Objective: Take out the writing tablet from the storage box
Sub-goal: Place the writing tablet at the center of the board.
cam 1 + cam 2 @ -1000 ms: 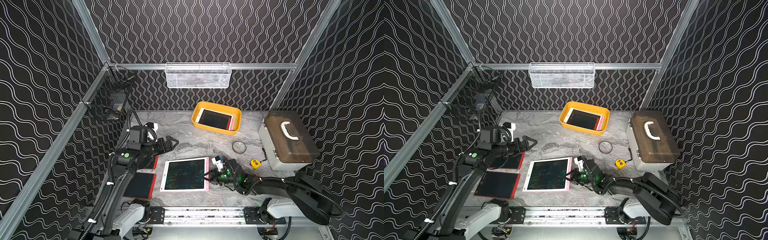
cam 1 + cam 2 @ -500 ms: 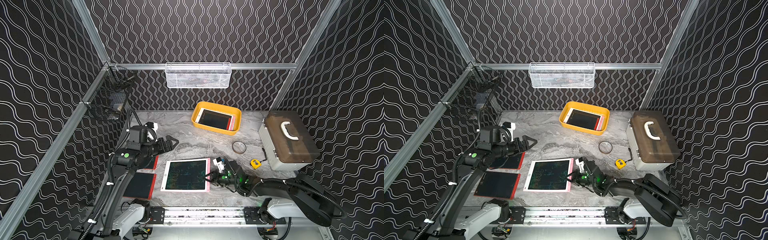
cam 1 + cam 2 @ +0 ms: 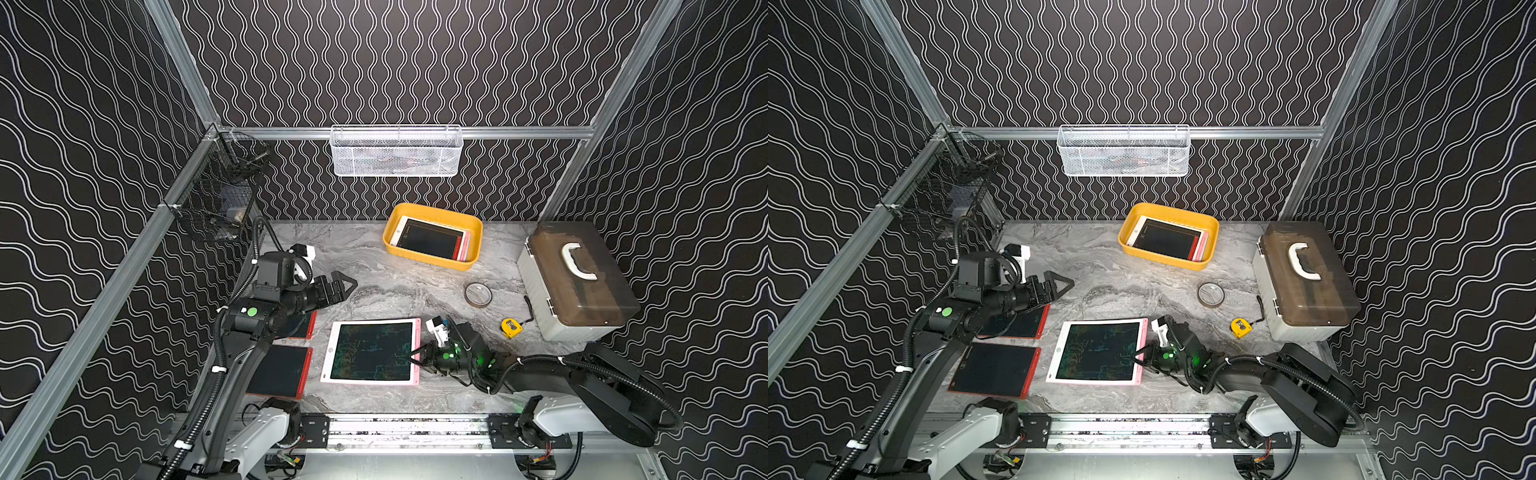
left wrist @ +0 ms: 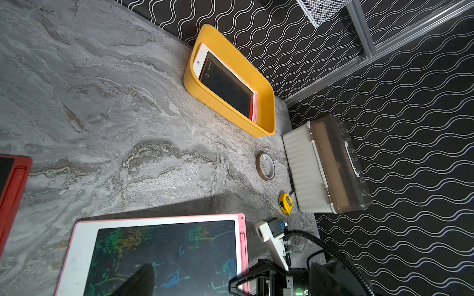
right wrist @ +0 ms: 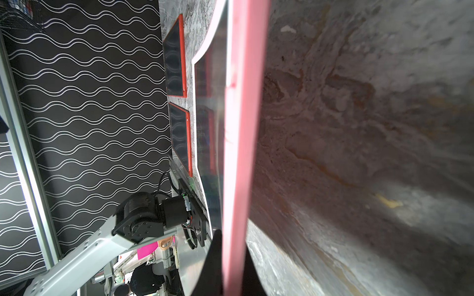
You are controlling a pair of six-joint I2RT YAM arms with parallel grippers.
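Note:
My right gripper has the pink-framed tablet, now low over the table's front. It will let go of it on the table (image 3: 368, 371) by the metal rail, beside the red-framed tablets.
The yellow storage box (image 3: 432, 261) (image 3: 1163, 261) (image 4: 218, 102) stands at the back of the table with dark-screened writing tablets (image 3: 430, 239) stacked inside. A big pink-framed writing tablet (image 3: 374, 351) (image 3: 1098, 353) (image 4: 164, 256) is low over the front of the table; I cannot tell whether it touches. My right gripper (image 3: 417, 357) (image 3: 1140, 357) (image 5: 230, 256) is shut on the pink right edge (image 5: 241, 128) of that tablet. To the left of the table's middle my left gripper (image 3: 347, 286) (image 3: 1065, 286) hovers open and holds nothing.
Two red-framed tablets (image 3: 280, 370) (image 3: 299, 326) lie at the front left, partly under my left arm. A grey case (image 3: 577, 278) stands at the right, with a tape roll (image 3: 478, 294) and a yellow tape measure (image 3: 511, 328) beside it. A white mesh basket (image 3: 397, 151) hangs on the back wall.
The pink tablet and my right gripper have sunk slightly toward the table's front. My left arm has not moved.

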